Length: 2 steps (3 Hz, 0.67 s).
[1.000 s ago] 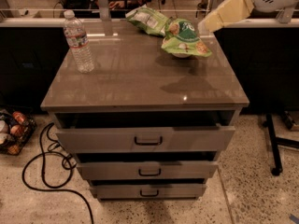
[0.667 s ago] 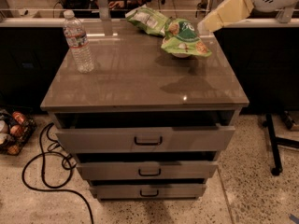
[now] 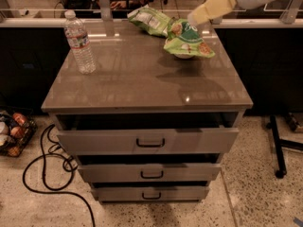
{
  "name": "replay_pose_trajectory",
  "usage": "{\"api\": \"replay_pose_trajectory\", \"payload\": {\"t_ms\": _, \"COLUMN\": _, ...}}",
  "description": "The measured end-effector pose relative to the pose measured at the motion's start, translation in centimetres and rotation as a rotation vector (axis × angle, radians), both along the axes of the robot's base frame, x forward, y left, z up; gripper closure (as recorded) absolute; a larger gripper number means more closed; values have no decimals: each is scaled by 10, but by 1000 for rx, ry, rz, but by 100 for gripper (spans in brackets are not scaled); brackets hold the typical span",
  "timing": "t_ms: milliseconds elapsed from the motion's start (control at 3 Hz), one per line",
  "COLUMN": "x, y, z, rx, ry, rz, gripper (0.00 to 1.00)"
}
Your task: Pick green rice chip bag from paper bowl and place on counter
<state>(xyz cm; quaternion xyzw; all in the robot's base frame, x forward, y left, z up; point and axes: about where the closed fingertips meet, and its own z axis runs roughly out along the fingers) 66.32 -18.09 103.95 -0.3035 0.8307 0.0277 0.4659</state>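
The robot's gripper will close on the upper half [image 3: 187, 32] of the green rice chip bag, above the paper bowl.
The green rice chip bag [image 3: 189, 40] lies across the paper bowl [image 3: 183, 56] at the back right of the counter [image 3: 142, 82]; only a sliver of the white bowl shows under the bag. My gripper [image 3: 193, 20], at the end of a cream-coloured arm coming in from the upper right, is at the bag's top edge. The bag still rests on the bowl.
A paler green bag [image 3: 149, 21] lies just left of the bowl at the back. A clear water bottle [image 3: 80, 42] stands at the back left. The top drawer [image 3: 149, 141] is slightly open. A black cable [image 3: 45, 176] and a basket [image 3: 12, 134] are on the floor at left, and a stand leg [image 3: 277, 150] at right.
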Motion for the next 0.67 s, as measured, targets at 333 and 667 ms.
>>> {"api": "replay_pose_trajectory", "payload": {"t_ms": 333, "x": 53, "y": 14, "z": -14, "rx": 66, "ry": 19, "rz": -30, "gripper": 0}}
{"api": "replay_pose_trajectory", "payload": {"t_ms": 667, "x": 98, "y": 27, "z": -31, "rx": 114, "ry": 36, "rz": -42, "gripper": 0}}
